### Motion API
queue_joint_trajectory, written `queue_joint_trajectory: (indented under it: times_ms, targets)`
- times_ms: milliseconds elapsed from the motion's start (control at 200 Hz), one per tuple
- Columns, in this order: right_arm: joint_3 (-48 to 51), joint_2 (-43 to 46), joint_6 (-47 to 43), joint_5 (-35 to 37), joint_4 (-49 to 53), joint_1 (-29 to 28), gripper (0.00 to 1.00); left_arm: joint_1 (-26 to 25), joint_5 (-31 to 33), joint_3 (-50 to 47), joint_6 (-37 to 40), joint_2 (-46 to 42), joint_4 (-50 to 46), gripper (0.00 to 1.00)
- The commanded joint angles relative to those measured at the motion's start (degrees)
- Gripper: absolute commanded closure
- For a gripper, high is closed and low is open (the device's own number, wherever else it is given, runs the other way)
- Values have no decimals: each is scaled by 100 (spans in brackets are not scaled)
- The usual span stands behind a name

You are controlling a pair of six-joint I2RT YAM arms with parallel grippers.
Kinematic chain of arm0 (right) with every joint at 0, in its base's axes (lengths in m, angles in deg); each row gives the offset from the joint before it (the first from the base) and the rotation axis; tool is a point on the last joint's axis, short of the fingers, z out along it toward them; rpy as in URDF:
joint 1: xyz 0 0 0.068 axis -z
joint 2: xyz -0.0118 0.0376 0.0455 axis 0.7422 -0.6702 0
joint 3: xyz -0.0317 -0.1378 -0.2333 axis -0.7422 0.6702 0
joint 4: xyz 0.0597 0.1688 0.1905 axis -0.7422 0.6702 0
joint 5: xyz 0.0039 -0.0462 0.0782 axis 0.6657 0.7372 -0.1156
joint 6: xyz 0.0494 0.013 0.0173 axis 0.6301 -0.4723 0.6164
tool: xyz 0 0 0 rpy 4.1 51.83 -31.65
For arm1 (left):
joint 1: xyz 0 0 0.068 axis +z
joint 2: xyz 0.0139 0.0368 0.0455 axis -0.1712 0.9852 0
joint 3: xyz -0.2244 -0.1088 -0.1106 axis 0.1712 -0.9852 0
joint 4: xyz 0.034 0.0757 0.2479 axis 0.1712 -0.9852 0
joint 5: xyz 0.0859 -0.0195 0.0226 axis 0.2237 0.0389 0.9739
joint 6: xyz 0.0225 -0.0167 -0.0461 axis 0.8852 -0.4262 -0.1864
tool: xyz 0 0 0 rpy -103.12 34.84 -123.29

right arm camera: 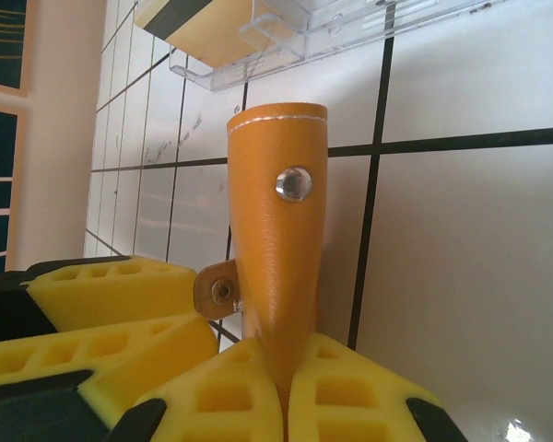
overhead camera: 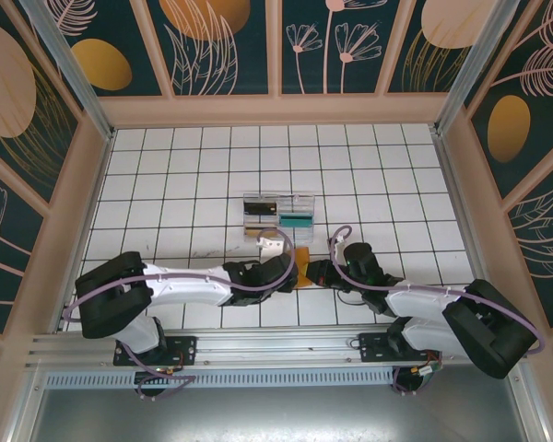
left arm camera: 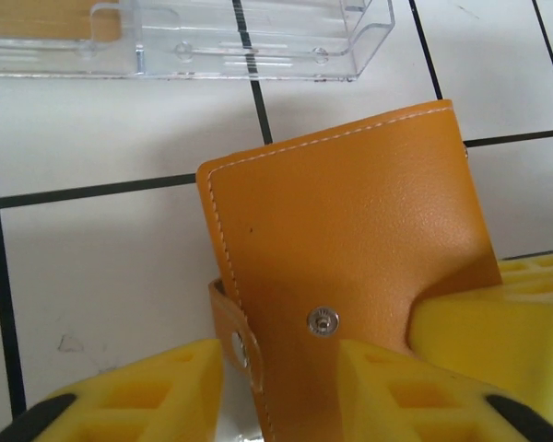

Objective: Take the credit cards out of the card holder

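My right gripper is pinching the card holder's spine, so my left gripper should hold the snap tab while my right gripper takes and opens the stitched free edge (left arm camera: 219,228).
The tan-orange card holder (overhead camera: 301,267) is folded and held off the tiles between both arms; its inside is hidden. My right gripper (right arm camera: 284,396) is shut on its lower edge (right arm camera: 278,212), with the snap stud facing the camera. In the left wrist view my left gripper (left arm camera: 281,396) stands with its jaws apart around the holder's (left arm camera: 350,230) near corner and its loose snap tab (left arm camera: 235,336). A yellow pad of the right gripper (left arm camera: 498,322) presses the holder from the right. From above, the left gripper (overhead camera: 290,272) and right gripper (overhead camera: 315,273) meet at the holder.
A clear compartmented plastic tray (overhead camera: 278,212) lies just beyond the holder, with a teal flat piece (overhead camera: 297,221) and a tan one (right arm camera: 194,28) in it. Its near wall (left arm camera: 249,37) is close ahead of the left gripper. White tiles stretch to the walls on both sides.
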Motion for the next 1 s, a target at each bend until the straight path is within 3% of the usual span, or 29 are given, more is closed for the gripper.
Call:
queue_joint_trajectory:
  times_ms: [0, 190, 320, 425, 490, 571, 681, 996]
  targets:
    - [45, 41, 23, -32, -266, 15, 100, 78, 170, 111, 49, 115, -218, 66]
    - [88, 106, 38, -41, -300, 15, 100, 161, 92, 22, 30, 261, -100, 77]
    - [79, 86, 34, -50, -291, 19, 100, 171, 199, 1, -44, 264, -136, 100]
    - [68, 65, -22, 14, -194, 17, 100, 180, 294, -55, -68, 90, -231, 100]
    - [-8, 54, -113, 83, 19, 17, 86, 182, 361, -83, -71, -92, -372, 100]
    - [-191, 75, -305, 255, 455, 15, 59, 183, 414, -111, -36, -379, -553, 100]
    - [-435, 190, -560, 584, 1026, 15, 44, 180, 482, -67, 137, -766, -783, 100]
    - [-1084, 186, -850, 997, 1735, -323, 42, 185, 118, -49, 308, -1003, -558, 100]
